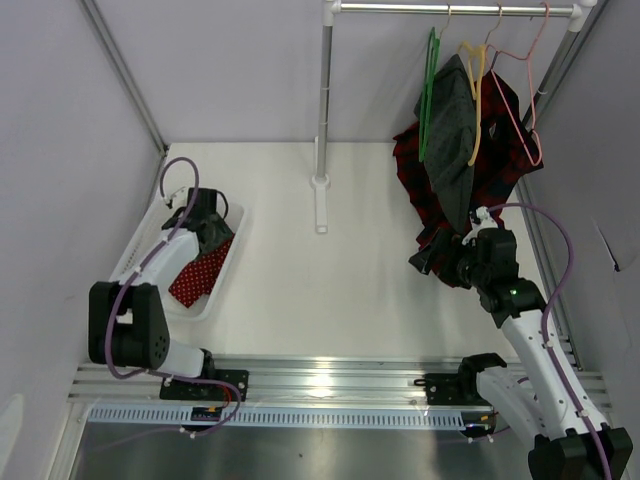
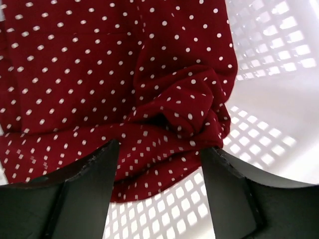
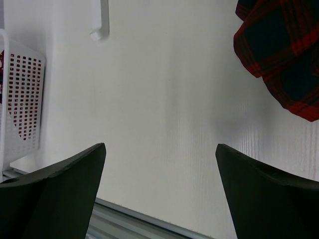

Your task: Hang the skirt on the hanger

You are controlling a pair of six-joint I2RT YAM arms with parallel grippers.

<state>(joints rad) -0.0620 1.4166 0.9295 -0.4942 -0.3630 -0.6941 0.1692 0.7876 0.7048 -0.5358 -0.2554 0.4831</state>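
Next, my right gripper closes on a fold of the red skirt, once the skirt is laid in front of the rack's post [image 1: 326, 262] [image 3: 110, 77].
The red skirt [image 2: 99, 74] with small white dots lies crumpled in a white mesh basket [image 2: 269, 114] at the left of the table. My left gripper [image 2: 160, 147] hangs open just over the skirt's bunched edge, one finger on either side of a fold, and grips nothing. In the top view that gripper [image 1: 208, 240] sits over the basket [image 1: 140, 245], with the skirt [image 1: 200, 272] showing below it. The green hanger [image 1: 430, 95] hangs on the rail at the back right. My right gripper [image 3: 160, 145] is open above bare table, with nothing between its fingers.
A yellow hanger [image 1: 472, 100] carries a dark grey garment [image 1: 455, 140], and a pink hanger [image 1: 520, 90] a red-and-black plaid one [image 1: 505, 130], both right of the green hanger. The plaid hem [image 3: 284, 55] hangs close to my right arm. The rack's post [image 1: 322, 120] stands mid-table.
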